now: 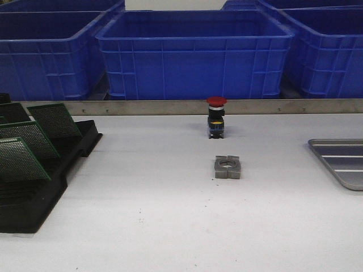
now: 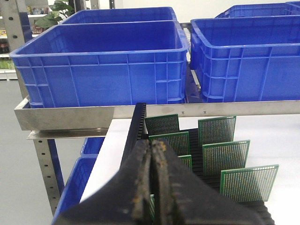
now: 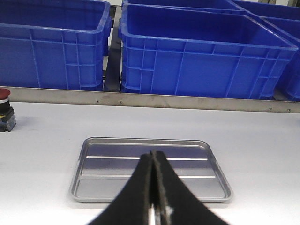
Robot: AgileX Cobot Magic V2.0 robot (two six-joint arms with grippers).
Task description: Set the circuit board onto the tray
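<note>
Next, I close my left gripper on the top edge (image 1: pixel 7 141) (image 2: pixel 250 168) of the green circuit board closest to the near end of the black rack.
Several green circuit boards (image 1: pixel 34 139) stand tilted in a black slotted rack (image 1: pixel 39 198) at the table's left; they also show in the left wrist view (image 2: pixel 225 157). The grey metal tray (image 1: pixel 343 161) lies at the table's right edge, cut off by the frame; the right wrist view shows the whole tray (image 3: pixel 93 187), empty. My left gripper (image 2: pixel 151 146) is shut and empty, above the rack's near end. My right gripper (image 3: pixel 152 154) is shut and empty, over the tray's near side. Neither gripper shows in the front view.
A red-capped push button (image 1: pixel 216 117) stands mid-table, also in the right wrist view (image 3: pixel 5 110). A grey metal nut block (image 1: pixel 227 167) lies in front of it. Big blue crates (image 1: pixel 195 54) line a metal shelf rail (image 1: pixel 187 106) behind the table.
</note>
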